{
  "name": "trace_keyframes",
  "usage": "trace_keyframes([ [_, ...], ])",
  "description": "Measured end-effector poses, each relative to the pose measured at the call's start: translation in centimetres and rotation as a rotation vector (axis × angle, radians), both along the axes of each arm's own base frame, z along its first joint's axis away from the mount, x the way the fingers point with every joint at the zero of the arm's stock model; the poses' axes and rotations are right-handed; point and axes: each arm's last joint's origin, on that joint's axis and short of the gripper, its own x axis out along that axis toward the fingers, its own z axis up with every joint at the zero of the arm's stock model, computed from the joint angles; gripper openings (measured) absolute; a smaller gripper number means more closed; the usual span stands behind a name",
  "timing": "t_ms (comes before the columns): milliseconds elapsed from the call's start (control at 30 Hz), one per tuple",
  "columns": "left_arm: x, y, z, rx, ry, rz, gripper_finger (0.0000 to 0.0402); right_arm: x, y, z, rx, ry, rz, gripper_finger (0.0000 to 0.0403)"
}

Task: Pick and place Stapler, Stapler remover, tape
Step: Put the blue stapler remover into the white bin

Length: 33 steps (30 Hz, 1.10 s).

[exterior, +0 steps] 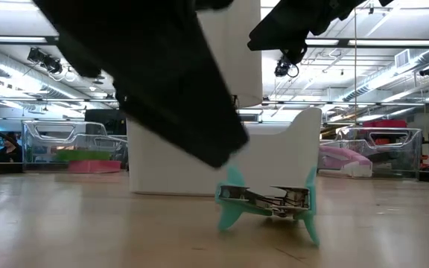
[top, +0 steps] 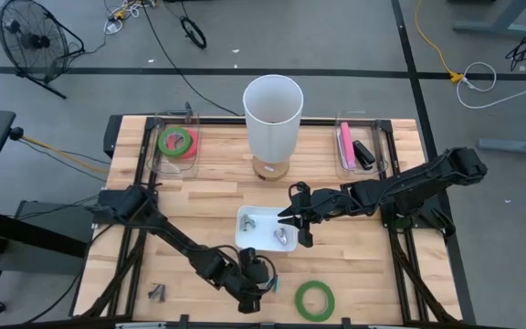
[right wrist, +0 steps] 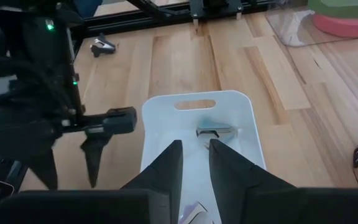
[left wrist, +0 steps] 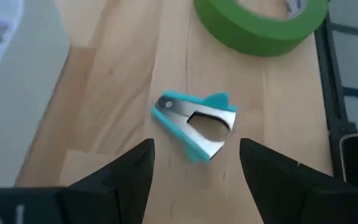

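The teal staple remover lies sideways with its open end toward one finger, so my left gripper needs to turn it and pinch it by its hinge end (left wrist: 168, 105).
A teal staple remover (left wrist: 194, 124) lies on its side on the wooden table, near the front edge; it also shows in the low view (exterior: 270, 201). My left gripper (left wrist: 194, 149) is open just short of it, one finger on either side, touching nothing; it shows in the high view (top: 256, 294). A green tape roll (top: 315, 299) lies flat just beyond the remover. My right gripper (right wrist: 194, 149) hangs above the white tray (top: 245, 239) at the table's middle, its fingers a narrow gap apart and empty. Two small metal staple removers (top: 281, 236) lie in the tray.
A tall white cylinder (top: 272, 114) stands behind the tray. A clear bin at the far left holds tape rolls (top: 177, 142); one at the far right holds a pink and a black stapler (top: 354, 151). A grey staple remover (top: 158, 292) lies at the near left.
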Motion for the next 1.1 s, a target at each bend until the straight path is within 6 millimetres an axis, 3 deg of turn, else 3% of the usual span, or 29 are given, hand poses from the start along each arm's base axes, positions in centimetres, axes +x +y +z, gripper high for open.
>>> trace_keyframes([
  [367,0.3,0.4,-0.2,-0.027,-0.008,0.055,0.0207,0.0,0.0,0.0,0.000,0.000,0.000,0.0081],
  [733,0.6,0.3,-1.8,-0.054,0.027,0.069,0.0162,0.0,0.0,0.0,0.000,0.000,0.000,0.0081],
  [1100,0.8,0.4,-2.3,-0.058,0.036,0.061,0.0067,0.0,0.0,0.0,0.000,0.001,0.000,0.0081],
])
